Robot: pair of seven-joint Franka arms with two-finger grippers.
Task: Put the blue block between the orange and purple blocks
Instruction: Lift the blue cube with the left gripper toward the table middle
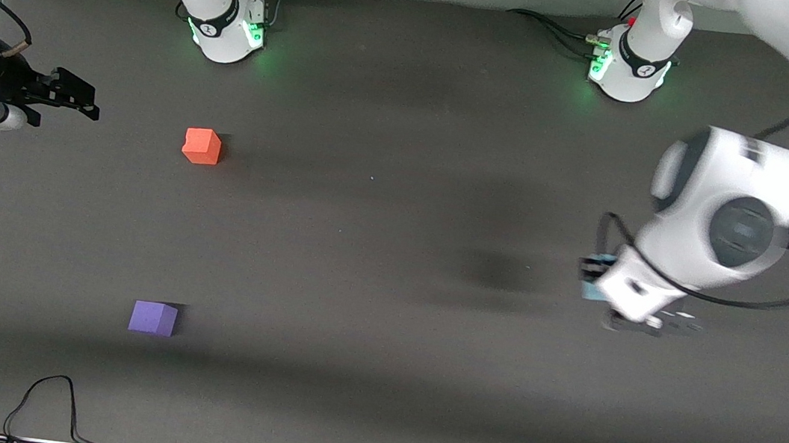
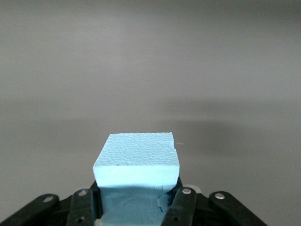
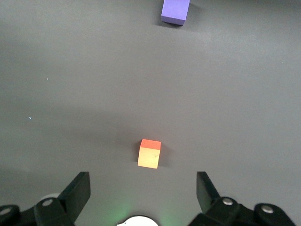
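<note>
Next, I let go of the blue block with my left gripper on the bare table [image 1: 382, 218] about midway from where it is now to the orange block.
My left gripper [image 1: 592, 276] is shut on the blue block [image 1: 592, 289], holding it above the table toward the left arm's end. In the left wrist view the light blue foam cube [image 2: 138, 162] sits squeezed between the black fingers [image 2: 183, 205]. The orange block [image 1: 202, 146] rests on the table near the right arm's base. The purple block [image 1: 153, 317] lies nearer to the front camera than the orange one, with bare table between them. My right gripper [image 1: 75, 96] hangs open and holds nothing at the right arm's end. Its wrist view shows the orange block [image 3: 150, 153] and the purple block [image 3: 175, 11].
The dark grey table top [image 1: 391, 251] carries only the two cubes. A black cable [image 1: 52, 405] loops at the table's edge nearest the front camera. The arms' bases [image 1: 230, 28] stand along the edge farthest from it.
</note>
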